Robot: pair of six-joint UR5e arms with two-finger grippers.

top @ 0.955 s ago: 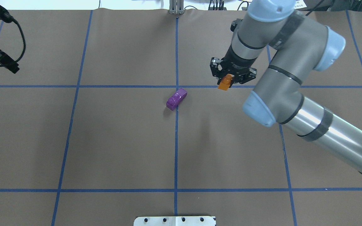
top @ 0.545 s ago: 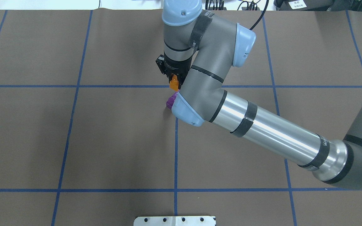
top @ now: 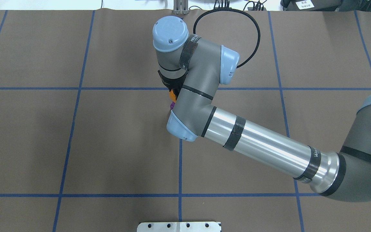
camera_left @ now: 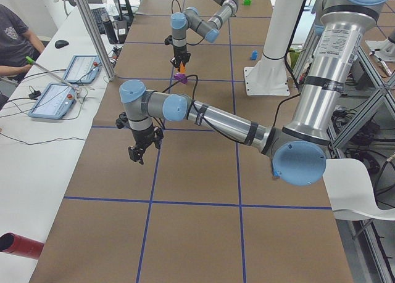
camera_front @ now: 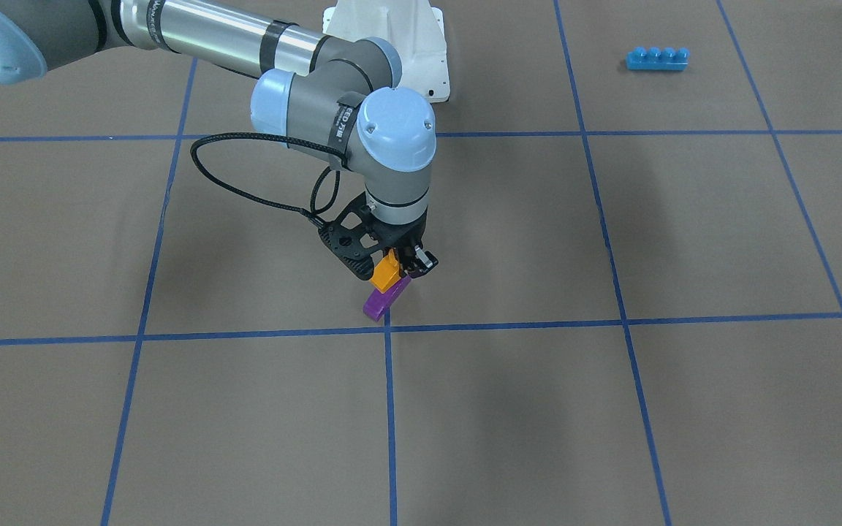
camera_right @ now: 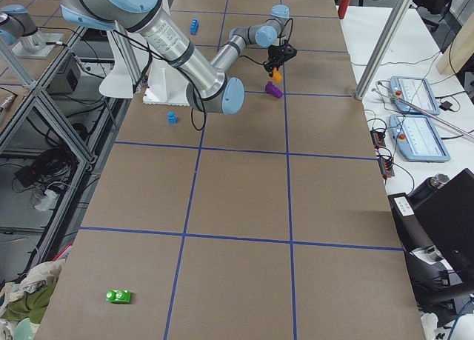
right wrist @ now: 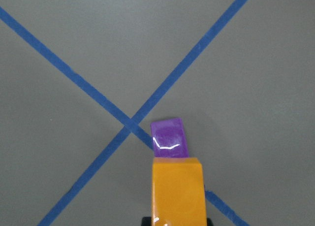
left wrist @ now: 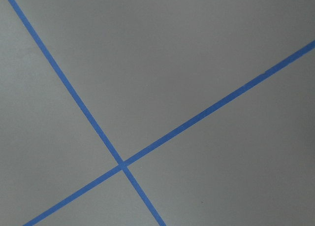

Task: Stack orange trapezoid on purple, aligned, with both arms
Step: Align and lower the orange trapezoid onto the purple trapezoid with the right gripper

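Next, I open my right gripper to let go of the orange trapezoid on the purple brick's end (camera_front: 387,273) (right wrist: 183,192) that faces away from the blue tape crossing.
My right gripper (camera_front: 390,264) is shut on the orange trapezoid (camera_front: 385,272) and holds it just above the purple brick (camera_front: 383,298), which lies on the table by a blue tape crossing. In the right wrist view the orange trapezoid (right wrist: 178,189) covers the near end of the purple brick (right wrist: 170,137); I cannot tell whether they touch. In the overhead view the arm hides most of both: slivers of orange (top: 172,94) and purple (top: 172,105) show. My left gripper (camera_left: 137,155) hovers over bare table far from them; it is open.
A long blue four-stud brick (camera_front: 657,58) lies near the white base pedestal (camera_front: 392,44). A small blue brick (camera_right: 172,118) and a green brick (camera_right: 118,296) lie on the robot's right side. A side table with tablets (camera_left: 55,98) runs along the far edge.
My right arm has carried the orange trapezoid leftward from beside the purple brick to over it. My left gripper has left the overhead view's top left corner.
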